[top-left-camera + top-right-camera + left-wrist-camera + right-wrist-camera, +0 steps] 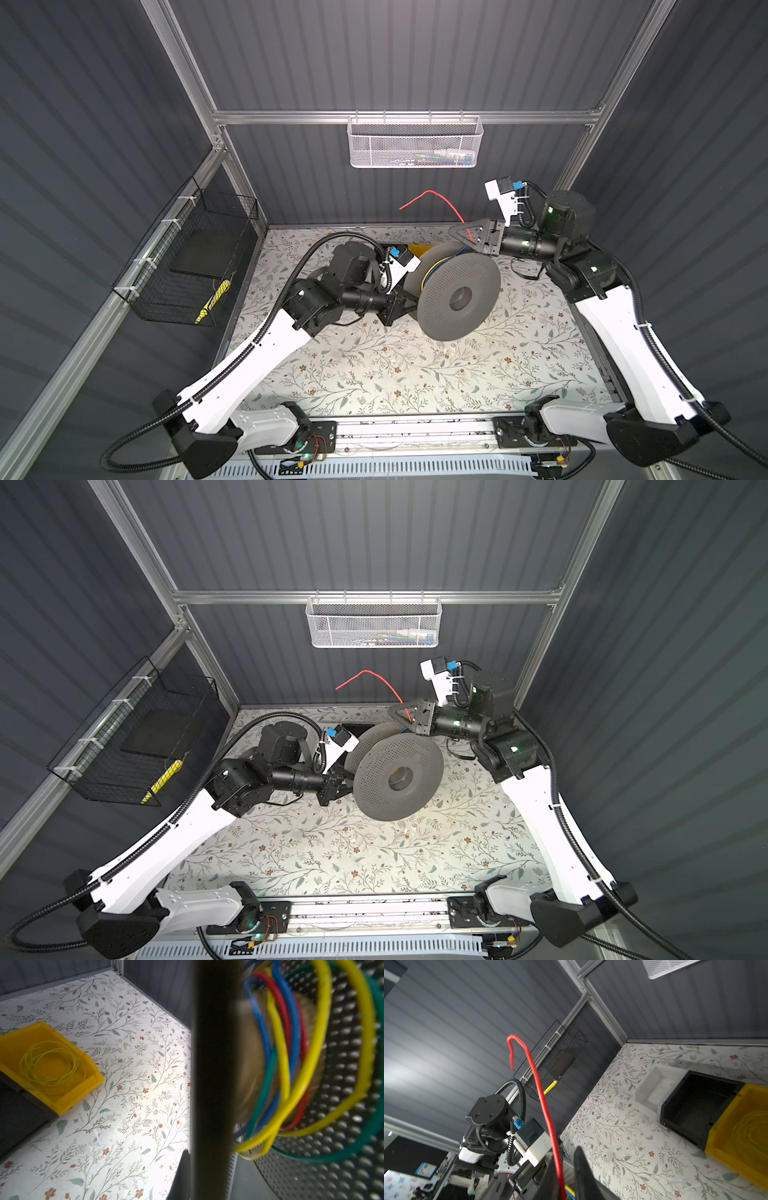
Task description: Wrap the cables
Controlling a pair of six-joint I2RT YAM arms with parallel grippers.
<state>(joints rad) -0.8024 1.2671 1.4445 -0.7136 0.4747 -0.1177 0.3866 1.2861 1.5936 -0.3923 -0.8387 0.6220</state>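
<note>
The red cable's long loose end (456, 212) arcs free above the robot's right gripper, and the robot should keep the cable between that gripper's fingers as it next carries it across the top of the spool.
A grey perforated spool (457, 297) (399, 777) hangs tilted in the air over mid-table. My left gripper (409, 303) (209, 1167) is shut on its dark back flange (212, 1064). Yellow, blue, red and green cables (280, 1053) lie wound loosely on the core. The loose end of the red cable (432, 192) (365, 671) (537, 1084) arcs up from the spool's top. It passes between the fingers of my right gripper (457, 230) (392, 710) (568, 1157). Those jaws stand slightly apart, with the cable against one finger.
Behind the spool sit a yellow bin (68, 1103) (726, 1142) holding a thin yellow cable coil (52, 1064), a black bin (695, 1105) and a white bin (654, 1084). A white mesh basket (413, 143) hangs on the rear rail, a black wire basket (195, 266) on the left wall.
</note>
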